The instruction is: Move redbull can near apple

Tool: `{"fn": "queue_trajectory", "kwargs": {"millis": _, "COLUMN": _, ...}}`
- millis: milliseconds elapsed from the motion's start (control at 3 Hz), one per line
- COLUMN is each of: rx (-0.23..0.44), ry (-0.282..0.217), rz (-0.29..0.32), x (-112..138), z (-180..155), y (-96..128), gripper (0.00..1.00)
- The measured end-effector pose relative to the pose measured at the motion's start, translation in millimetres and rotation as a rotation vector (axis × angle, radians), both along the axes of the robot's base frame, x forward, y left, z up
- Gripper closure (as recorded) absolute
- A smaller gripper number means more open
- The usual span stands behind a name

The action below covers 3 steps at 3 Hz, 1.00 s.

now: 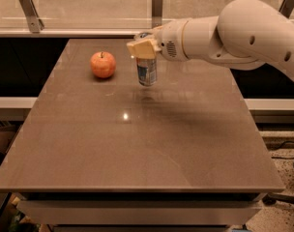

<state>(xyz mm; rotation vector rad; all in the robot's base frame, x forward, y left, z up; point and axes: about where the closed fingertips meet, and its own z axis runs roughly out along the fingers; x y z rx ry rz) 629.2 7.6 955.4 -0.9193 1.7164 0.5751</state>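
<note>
I should release the redbull can on the brown table (123, 88) just in front of the apple's edge facing my arm. The can now hangs just above the table.
The redbull can (147, 71) is slim, silver and blue, and hangs upright just above the brown table (137, 144) at its far middle. My gripper (144, 46) is shut on the can's top, with a tan finger pad (142, 49) across the front. The round orange-red apple (103, 65) with a short stem sits on the table to the left of the can, about a can's height away from it. The can's top shows just above the finger pad.
My white arm (234, 33) reaches in from the right over the table's far right part. A glass barrier with metal posts (157, 6) runs behind the table's far edge. The floor drops away at the table's left and right edges.
</note>
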Motion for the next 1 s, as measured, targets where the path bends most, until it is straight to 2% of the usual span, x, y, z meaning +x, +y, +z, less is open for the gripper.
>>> {"fn": "queue_trajectory", "kwargs": {"millis": 1000, "rx": 0.018, "ry": 0.006, "rz": 0.030, "x": 11.9, "z": -17.0, "y": 44.1, "gripper": 1.00}}
